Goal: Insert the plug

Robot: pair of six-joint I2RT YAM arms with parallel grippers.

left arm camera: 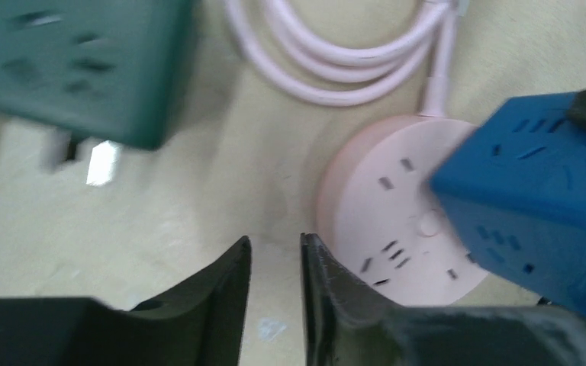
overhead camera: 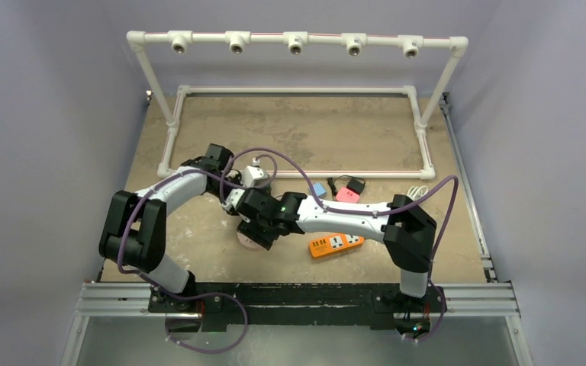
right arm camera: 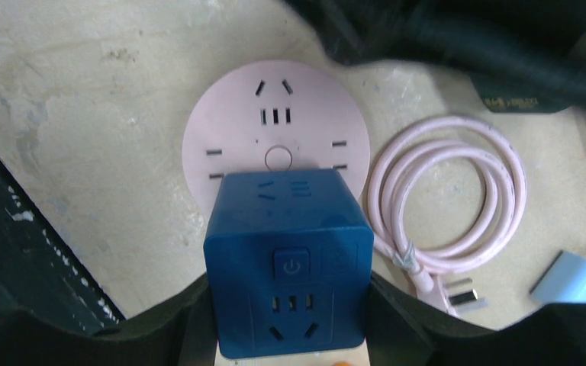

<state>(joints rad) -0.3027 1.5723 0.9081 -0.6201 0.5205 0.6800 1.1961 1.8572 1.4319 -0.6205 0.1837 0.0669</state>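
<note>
My right gripper is to release the blue cube plug on the pink socket's side (overhead camera: 261, 234) (right arm camera: 282, 206), the one that is facing the orange power strip.
My right gripper (right arm camera: 286, 305) is shut on a blue cube plug (right arm camera: 286, 259), one finger on each side of it. The cube hangs over the near edge of a round pink socket (right arm camera: 275, 122) that lies flat on the table; whether the two touch I cannot tell. In the left wrist view the blue cube (left arm camera: 534, 198) covers the right part of the pink socket (left arm camera: 389, 213). My left gripper (left arm camera: 275, 244) hovers just left of the socket, its jaws a narrow gap apart with only bare table between them. From above, both grippers meet near the socket (overhead camera: 250, 238).
The socket's pink cable (right arm camera: 446, 191) lies coiled to its right, its plug (right arm camera: 462, 293) loose. A dark green cube adapter (left arm camera: 76, 69) lies behind and to the right of my left gripper. An orange power strip (overhead camera: 336, 244), small adapters (overhead camera: 347, 195) and a white pipe frame (overhead camera: 297, 38) lie beyond.
</note>
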